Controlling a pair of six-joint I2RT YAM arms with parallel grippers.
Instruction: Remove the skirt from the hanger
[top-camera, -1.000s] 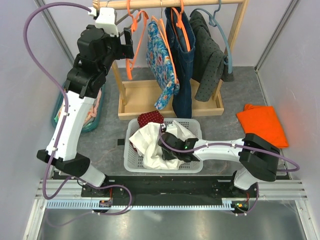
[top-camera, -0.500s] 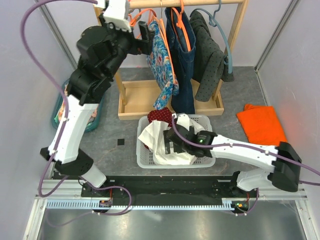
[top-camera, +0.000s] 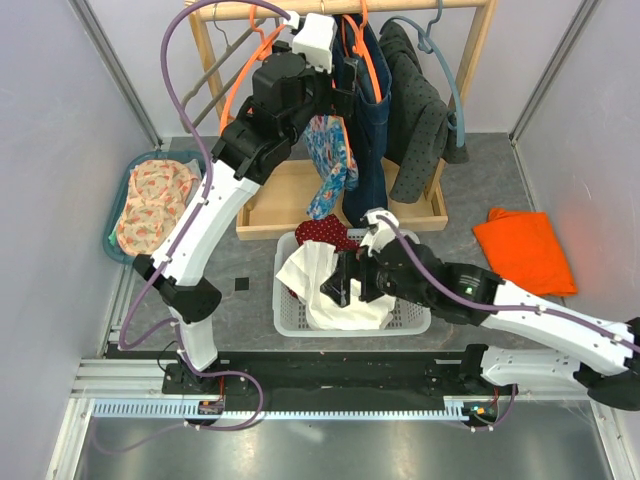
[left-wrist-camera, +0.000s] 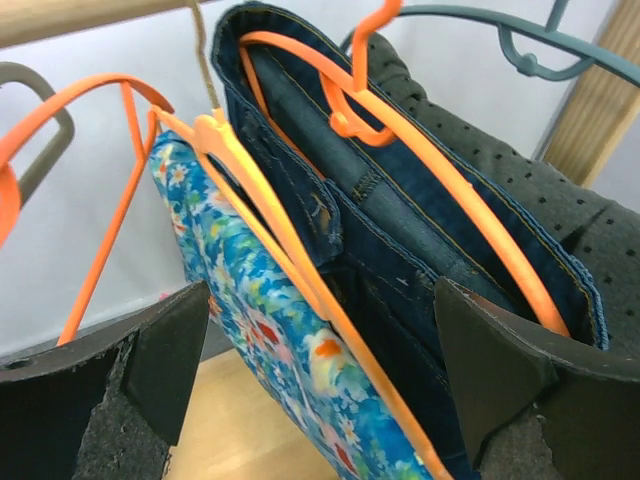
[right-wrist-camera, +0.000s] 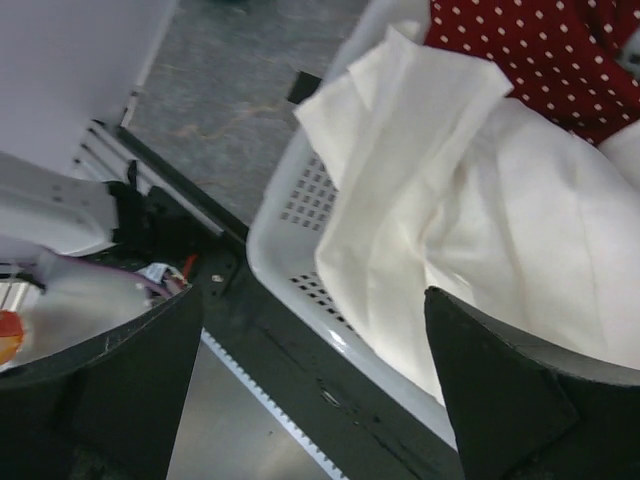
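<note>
I will move clear of the denim, which lies beside the floral skirt inside my left gripper's fingers, and pinch only the skirt's orange hanger (left-wrist-camera: 370, 364).
Two garments hang side by side on the rail. One is blue floral (top-camera: 328, 165) (left-wrist-camera: 270, 340), on an orange hanger (left-wrist-camera: 280, 235). The other is dark denim (top-camera: 365, 150) (left-wrist-camera: 400, 230) with a waistband and belt loop, on a second orange hanger (left-wrist-camera: 440, 190). I cannot tell which one is the skirt. My left gripper (top-camera: 335, 95) (left-wrist-camera: 320, 370) is open. Its jaws straddle the floral cloth and its hanger arm, with the denim edge by the right finger. My right gripper (top-camera: 345, 285) (right-wrist-camera: 315, 390) hangs open over the white cloth (right-wrist-camera: 470, 230) and holds nothing.
The white basket (top-camera: 415, 318) (right-wrist-camera: 290, 215) holds the white cloth and a red dotted cloth (top-camera: 320, 232). A grey dotted garment (top-camera: 420, 110) hangs at the rack's right. An empty orange hanger (top-camera: 250, 75) hangs at the left. Orange cloth (top-camera: 523, 248) lies right, and a teal basin (top-camera: 115, 245) stands left.
My left arm swung right along the rail, from the left post to the hanging garments. My right gripper opened, let go of the white cloth in the basket and drew back.
</note>
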